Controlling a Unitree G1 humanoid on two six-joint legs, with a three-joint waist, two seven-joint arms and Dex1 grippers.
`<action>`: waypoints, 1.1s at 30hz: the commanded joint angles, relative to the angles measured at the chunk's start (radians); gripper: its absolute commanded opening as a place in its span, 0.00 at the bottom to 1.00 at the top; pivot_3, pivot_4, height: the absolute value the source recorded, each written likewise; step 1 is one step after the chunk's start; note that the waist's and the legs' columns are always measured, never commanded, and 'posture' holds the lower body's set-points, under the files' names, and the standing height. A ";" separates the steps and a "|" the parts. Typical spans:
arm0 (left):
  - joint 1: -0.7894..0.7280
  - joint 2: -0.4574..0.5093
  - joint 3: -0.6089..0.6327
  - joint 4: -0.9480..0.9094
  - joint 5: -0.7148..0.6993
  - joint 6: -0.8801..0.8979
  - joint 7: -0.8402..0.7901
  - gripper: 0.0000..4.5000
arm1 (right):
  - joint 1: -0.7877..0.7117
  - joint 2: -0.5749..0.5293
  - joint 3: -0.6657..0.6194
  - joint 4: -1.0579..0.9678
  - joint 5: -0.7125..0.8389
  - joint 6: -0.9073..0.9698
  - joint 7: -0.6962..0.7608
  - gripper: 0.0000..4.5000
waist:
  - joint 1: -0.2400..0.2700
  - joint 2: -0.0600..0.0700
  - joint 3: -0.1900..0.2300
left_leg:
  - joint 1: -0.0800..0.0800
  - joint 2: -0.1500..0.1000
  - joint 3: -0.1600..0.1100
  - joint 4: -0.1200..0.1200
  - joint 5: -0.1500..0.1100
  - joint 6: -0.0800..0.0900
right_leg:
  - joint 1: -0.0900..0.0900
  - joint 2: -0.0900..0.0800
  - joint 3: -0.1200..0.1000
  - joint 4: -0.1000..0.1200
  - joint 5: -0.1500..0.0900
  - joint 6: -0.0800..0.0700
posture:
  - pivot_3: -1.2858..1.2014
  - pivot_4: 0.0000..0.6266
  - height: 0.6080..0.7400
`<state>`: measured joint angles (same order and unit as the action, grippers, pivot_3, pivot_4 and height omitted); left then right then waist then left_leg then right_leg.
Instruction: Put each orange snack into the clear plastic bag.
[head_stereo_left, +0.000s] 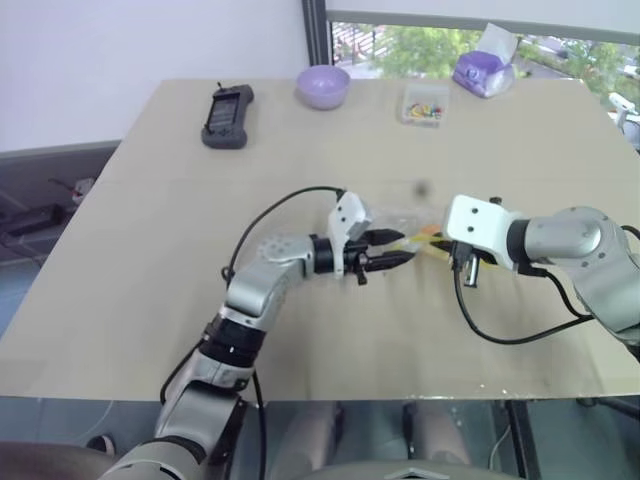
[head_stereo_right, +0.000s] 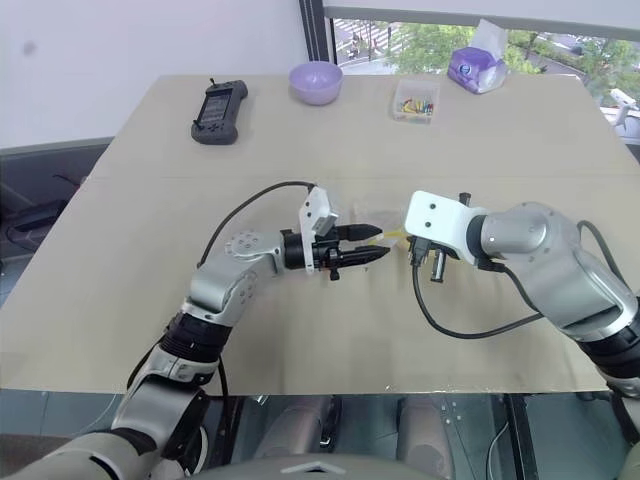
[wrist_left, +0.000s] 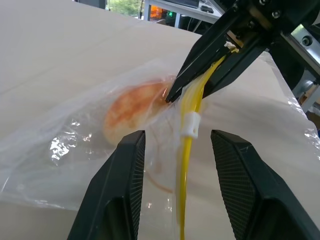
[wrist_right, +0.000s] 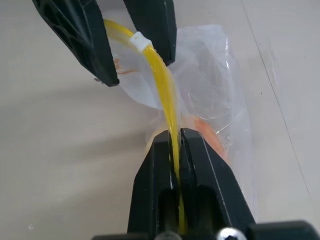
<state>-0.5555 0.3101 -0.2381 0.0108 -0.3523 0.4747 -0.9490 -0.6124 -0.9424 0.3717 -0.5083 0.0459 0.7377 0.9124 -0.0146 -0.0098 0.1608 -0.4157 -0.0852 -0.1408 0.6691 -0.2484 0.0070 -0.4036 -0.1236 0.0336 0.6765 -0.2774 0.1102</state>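
I can see my right gripper is in the way of the white slider on the bag's zip, so I need to pinch the zip's end (wrist_left: 184, 172) with my left gripper before my right gripper pulls the slider.
The clear plastic bag (wrist_left: 60, 145) lies on the table between my two grippers. Inside it is an orange snack (wrist_left: 135, 107), seen through the film. My right gripper (wrist_right: 175, 134) is shut on the bag's yellow zip strip (wrist_right: 165, 85) and holds that edge lifted. Facing it, my left gripper (wrist_left: 177, 137) is open. Its fingers (wrist_left: 120, 190) straddle the strip near the white slider (wrist_left: 190, 125) without pinching it. From the head camera, the left gripper (head_stereo_left: 400, 250) points right toward the right wrist, with the bag (head_stereo_left: 400, 222) between them.
At the table's far side are a black handheld device (head_stereo_left: 228, 117), a purple bowl (head_stereo_left: 322, 86), a small clear box of colourful bits (head_stereo_left: 424, 104) and a purple tissue pack (head_stereo_left: 484, 72). Bare tabletop (head_stereo_left: 150, 260) surrounds the bag, and cables trail from both wrists.
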 joint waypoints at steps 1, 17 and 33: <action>-0.001 0.006 0.003 -0.033 -0.001 -0.012 -0.006 0.49 | -0.002 -0.005 -0.046 -0.004 -0.011 -0.014 0.004 0.00 | 0.001 0.000 0.000 | 0.000 0.000 0.000 0.000 0.000 0.000 | 0.000 0.000 0.000 0.000 0.000 0.000 | 0.52 0.24 1.00; -0.001 -0.007 0.005 -0.021 0.014 -0.019 0.007 0.01 | -0.011 -0.003 -0.046 0.010 -0.018 -0.022 0.007 0.00 | 0.001 0.000 0.000 | 0.000 0.000 0.000 0.000 0.000 0.000 | 0.000 0.000 0.000 0.000 0.000 0.000 | 0.52 0.24 1.00; -0.003 -0.020 -0.003 -0.027 0.027 -0.023 0.021 0.00 | -0.052 0.042 -0.072 -0.045 0.000 -0.069 0.022 0.47 | 0.001 0.000 0.000 | 0.000 0.000 0.000 0.000 0.000 0.000 | 0.000 0.000 0.000 0.000 0.000 0.000 | 0.52 0.24 1.00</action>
<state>-0.5519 0.2974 -0.2407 0.0112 -0.3182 0.4692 -0.9293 -0.6268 -0.9008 0.3347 -0.5154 0.0535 0.6904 0.9335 -0.0139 -0.0098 0.1608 -0.4157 -0.0853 -0.1408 0.6691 -0.2484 0.0070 -0.4035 -0.1236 0.0336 0.6764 -0.2774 0.1102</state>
